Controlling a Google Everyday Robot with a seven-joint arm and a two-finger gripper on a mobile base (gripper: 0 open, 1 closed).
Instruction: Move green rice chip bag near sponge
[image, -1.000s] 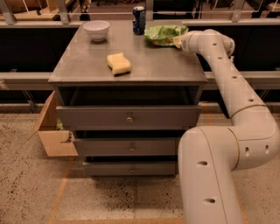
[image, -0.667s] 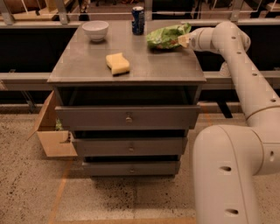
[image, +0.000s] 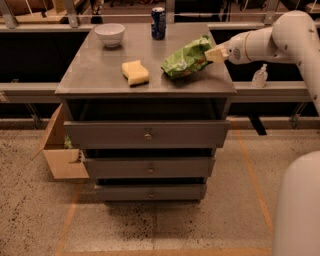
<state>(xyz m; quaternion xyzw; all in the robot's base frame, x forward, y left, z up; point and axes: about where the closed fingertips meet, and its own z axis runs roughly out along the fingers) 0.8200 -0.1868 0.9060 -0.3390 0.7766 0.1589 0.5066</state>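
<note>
Next, my gripper releases the green rice chip bag on the cabinet top close against the sponge (image: 161, 66), setting it down near the front edge.
The green rice chip bag (image: 187, 59) is a shiny, crinkled light-green bag, tilted, its lower left end close to the cabinet top near the front. My gripper (image: 212, 52) is at the bag's upper right corner and is shut on it, the arm coming in from the right. The sponge (image: 134, 72) is a pale-yellow block lying on the cabinet top, just left of the bag, with a small gap between them.
A white bowl (image: 109, 34) sits at the back left and a blue drink can (image: 158, 23) at the back middle of the grey drawer cabinet (image: 90, 75). A cardboard box (image: 61, 152) stands on the floor at the left. A clear bottle (image: 259, 76) is on the rail at the right.
The gripper has carried the bag from the back right of the cabinet top forward and left, close to the sponge. The view has not shifted.
</note>
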